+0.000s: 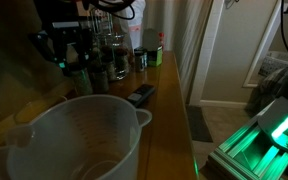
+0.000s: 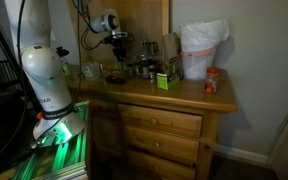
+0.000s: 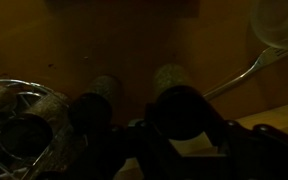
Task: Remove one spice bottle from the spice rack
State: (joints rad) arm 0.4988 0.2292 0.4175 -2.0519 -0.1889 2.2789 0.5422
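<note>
The robot's gripper will let go of the spice bottle on the dresser top between the pitcher (image 1: 83, 91) (image 3: 174, 84) and the spice rack.
The spice rack (image 1: 96, 62) is a silver wire tiered stand with small dark-lidded glass jars, at the far end of the dresser top (image 2: 116, 72); it also shows in an exterior view. My gripper (image 1: 68, 50) hangs at a jar beside the rack in both exterior views (image 2: 114, 45). In the dim wrist view the jaws (image 3: 180, 118) sit on either side of a spice bottle's round dark lid (image 3: 179, 108) and appear shut on it. Two more jar lids (image 3: 104, 90) (image 3: 172, 78) stand just to the left, and a clear container is at the upper right.
A large translucent measuring pitcher (image 1: 79, 135) fills the near end of the dresser. A dark remote (image 1: 141, 95) lies mid-top, with a green box (image 2: 166, 78) and a red-capped bottle (image 2: 212, 80) nearby. The dresser edge (image 1: 179, 110) drops to the floor.
</note>
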